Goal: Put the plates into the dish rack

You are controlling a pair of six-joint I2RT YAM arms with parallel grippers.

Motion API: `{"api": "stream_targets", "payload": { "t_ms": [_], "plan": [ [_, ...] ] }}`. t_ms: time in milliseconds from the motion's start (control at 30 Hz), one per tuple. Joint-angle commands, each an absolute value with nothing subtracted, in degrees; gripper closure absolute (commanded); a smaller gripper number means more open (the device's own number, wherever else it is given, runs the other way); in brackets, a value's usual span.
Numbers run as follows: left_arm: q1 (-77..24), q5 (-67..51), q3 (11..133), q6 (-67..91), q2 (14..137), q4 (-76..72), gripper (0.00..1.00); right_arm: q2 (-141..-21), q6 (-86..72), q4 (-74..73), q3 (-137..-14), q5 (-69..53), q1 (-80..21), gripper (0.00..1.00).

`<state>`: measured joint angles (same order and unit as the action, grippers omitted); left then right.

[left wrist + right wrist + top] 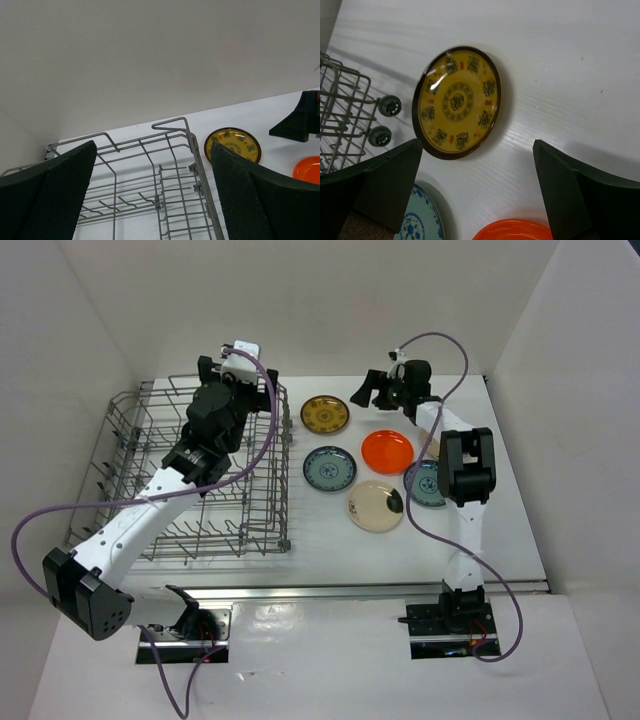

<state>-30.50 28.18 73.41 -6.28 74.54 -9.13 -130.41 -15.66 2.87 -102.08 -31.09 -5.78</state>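
The gold plate's rim (348, 418) (492, 127), on the side facing away from the dish rack, is the next place my right gripper should go to and close on.
The grey wire dish rack (130, 480) stands at the left with no plates in it. Five plates lie flat on the table to its right: dark gold patterned (325, 415), blue-and-white (329, 468), bright orange (387, 450), translucent beige (376, 505), and a second blue-and-white (422, 485) partly hidden under my right arm. A second beige plate is not clearly visible. My left gripper (237, 380) is open and empty above the rack's far right corner (175, 150). My right gripper (372, 390) is open and empty, hovering between the gold plate (456, 102) and the orange plate (515, 232).
White walls close in the table at the back and both sides. The rack's small wheels (388, 106) sit near the gold plate. The left wrist view shows the gold plate (232, 144) just right of the rack rim and the orange plate (307, 170).
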Motion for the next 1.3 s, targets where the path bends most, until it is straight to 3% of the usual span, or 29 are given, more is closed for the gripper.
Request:
{"api": "stream_targets", "payload": {
  "t_ms": [0, 100, 333, 733, 933, 1167, 1233, 1267],
  "plan": [
    [-30.6, 27.5, 76.5, -5.7, 75.7, -7.8, 0.0, -132.7, -17.6, -0.4, -106.3, -35.4, -6.1, 0.0],
    [-30.6, 27.0, 77.0, -5.1, 75.7, -7.0, 0.0, -133.9, -18.1, 0.3, -106.3, -34.7, -6.1, 0.02],
    [-28.7, 23.8, 80.8, 2.5, 76.9, -0.7, 0.0, -139.3, -21.1, 0.8, -107.7, -35.3, -7.1, 0.17],
    [-25.1, 26.0, 85.3, 6.1, 84.9, 0.9, 0.0, -144.2, -25.7, 2.0, -110.6, -34.0, -9.4, 0.17],
    [-23.9, 25.2, 86.4, 6.1, 87.0, 1.6, 0.0, -145.5, -25.7, -3.2, -113.5, -26.4, -11.6, 0.19],
    [-22.8, 25.2, 86.9, 6.1, 87.6, 2.1, 0.0, -147.1, -27.6, -3.7, -112.9, -23.9, -12.2, 0.43],
    [-22.8, 25.2, 86.9, 6.1, 87.6, 2.1, 0.0, -147.7, -28.1, -4.3, -112.9, -23.9, -12.2, 0.54],
    [-22.8, 24.7, 86.9, 6.1, 87.6, 2.1, 0.0, -147.7, -28.1, -4.3, -113.6, -23.4, -12.2, 0.68]
  ]
}}
